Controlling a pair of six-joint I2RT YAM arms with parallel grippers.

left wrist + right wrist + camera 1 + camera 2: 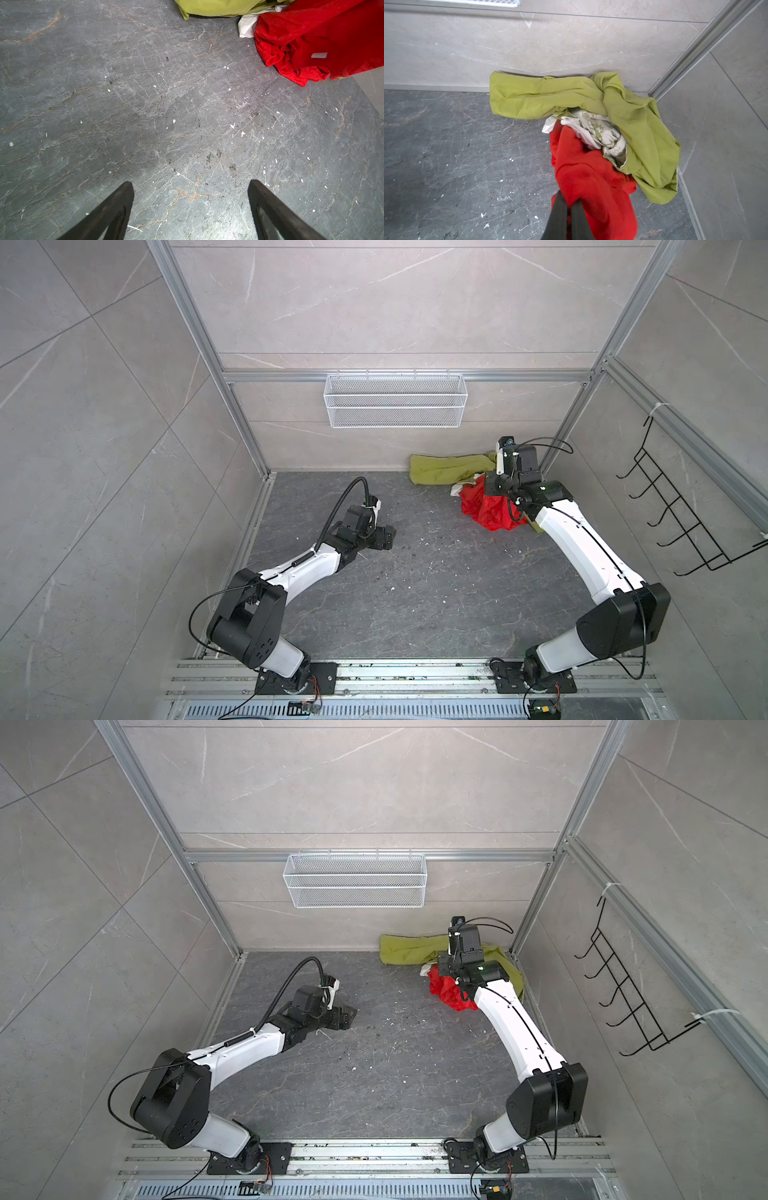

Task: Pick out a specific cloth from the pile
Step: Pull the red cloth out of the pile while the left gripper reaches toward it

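My left gripper will close on the low hanging folds (474,510) (275,52) of the red cloth, under the part of the cloth that my right gripper holds.
The red cloth (486,508) (587,176) hangs bunched at the back right, lifted partly off the pile. My right gripper (569,197) is shut on its fabric, and red folds drape round both fingers. Below it the pile holds an olive-green cloth (444,472) (550,97) against the back wall. A small white printed cloth (602,133) is tucked between the two. My left gripper (190,182) (384,537) stands open and empty over bare floor at the left. From its wrist view the red cloth (324,37) lies well ahead.
A white wire basket (395,400) hangs on the back wall and a black wire rack (681,510) on the right wall. The pile sits in the back right corner beside an aluminium frame post (685,62). Small white flecks dot the dark stone floor (415,593).
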